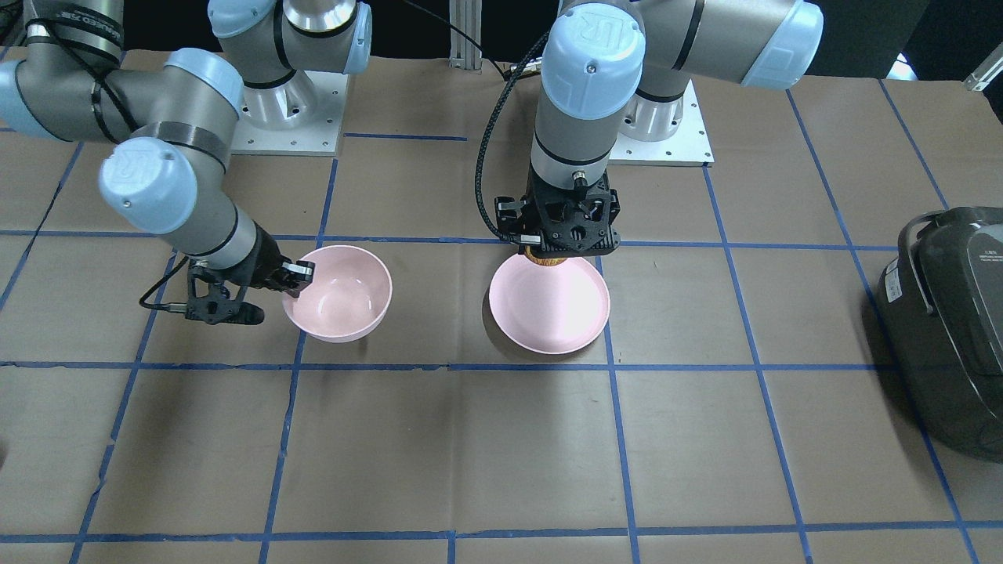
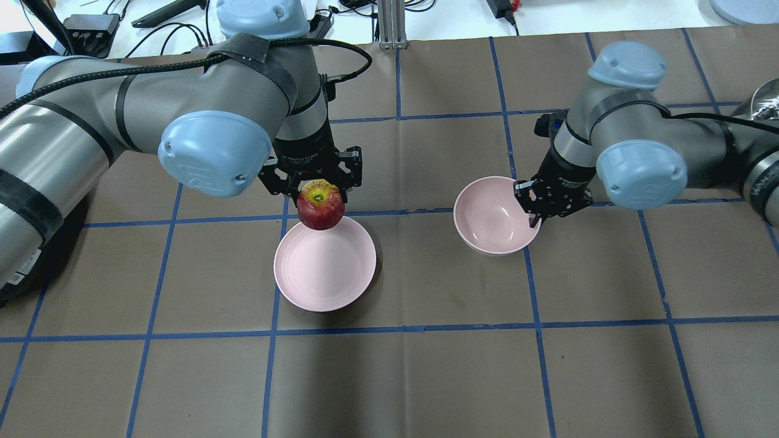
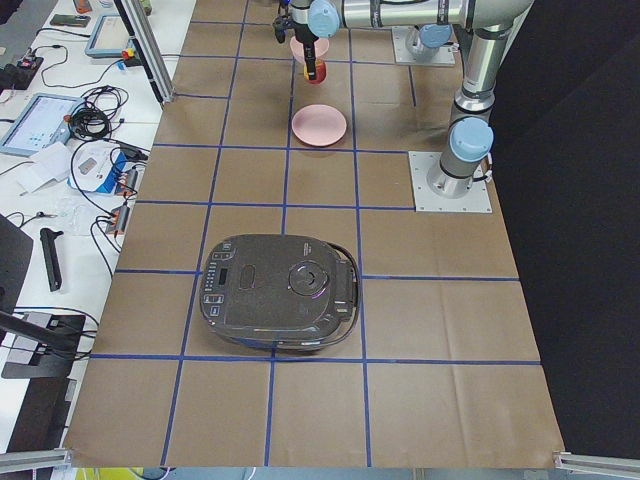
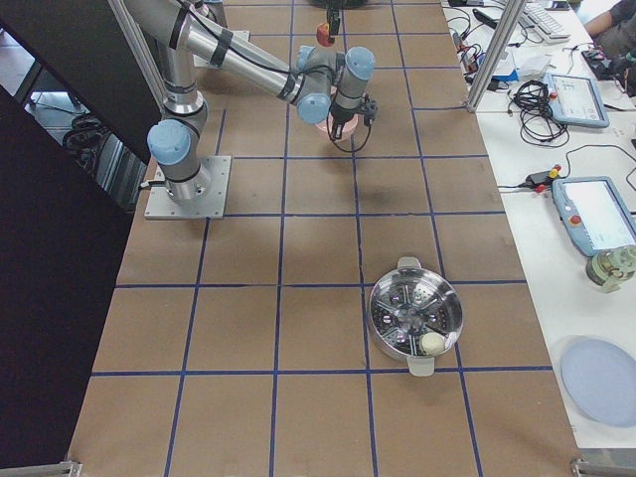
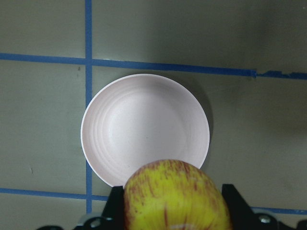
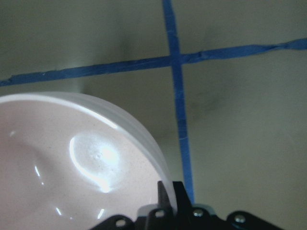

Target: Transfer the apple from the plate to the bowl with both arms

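My left gripper is to let go of the apple inside the deep pink bowl (image 1: pixel 377 302), near the flat pink plate.
The apple (image 2: pixel 321 205) is red and yellow and is clamped in my left gripper (image 2: pixel 320 196), held in the air over the far edge of the flat pink plate (image 2: pixel 324 274). In the left wrist view the apple (image 5: pixel 175 196) fills the bottom, with the bare plate (image 5: pixel 144 129) below it. The deep pink bowl (image 2: pixel 496 216) stands to the right of the plate. My right gripper (image 2: pixel 537 216) is shut on the bowl's right rim; the right wrist view shows the fingers (image 6: pixel 168 191) pinching that rim (image 6: pixel 144 139). The bowl is empty.
A dark rice cooker (image 1: pixel 952 321) sits far off on my left end of the table. A metal steamer pot (image 4: pixel 415 316) sits at my right end. Blue tape lines grid the brown table (image 2: pixel 426 377).
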{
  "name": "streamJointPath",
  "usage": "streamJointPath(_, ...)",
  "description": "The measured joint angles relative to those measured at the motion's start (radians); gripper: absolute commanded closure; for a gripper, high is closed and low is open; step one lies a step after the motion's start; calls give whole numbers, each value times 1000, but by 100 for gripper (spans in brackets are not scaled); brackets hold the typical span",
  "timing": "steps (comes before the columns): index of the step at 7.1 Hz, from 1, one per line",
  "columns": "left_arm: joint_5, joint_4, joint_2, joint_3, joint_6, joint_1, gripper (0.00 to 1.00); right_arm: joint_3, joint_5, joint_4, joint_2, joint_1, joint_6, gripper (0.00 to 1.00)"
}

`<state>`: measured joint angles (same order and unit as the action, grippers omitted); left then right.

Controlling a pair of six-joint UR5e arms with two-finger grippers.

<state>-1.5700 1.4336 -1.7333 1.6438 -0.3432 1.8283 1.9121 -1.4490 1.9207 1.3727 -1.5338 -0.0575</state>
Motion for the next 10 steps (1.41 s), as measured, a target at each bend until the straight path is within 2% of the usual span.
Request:
streamJointPath(1,0,0,-1,2,-3,2,71,2,13,3,-18,-31,-20,90)
streamJointPath(2,1,1,-1,2,-5,2,71,4,17,11,-48,-44,-27,58)
streamJointPath(3,1,2,-2,4,-6,4,71,5,18,23,-73,-49,-35,1)
streamJointPath(6,2,-4,-9,8,-41,16,72,-17,12,40,-84,-50,-43,0)
streamJointPath(7,2,-17,-23,8,-89,40,73,-72,-3,28,-77,-49,-37,0)
streamJointPath(10,35,-184,-137,-5,-346,183,73,-388,-137,-230,-3,-37,-30,0)
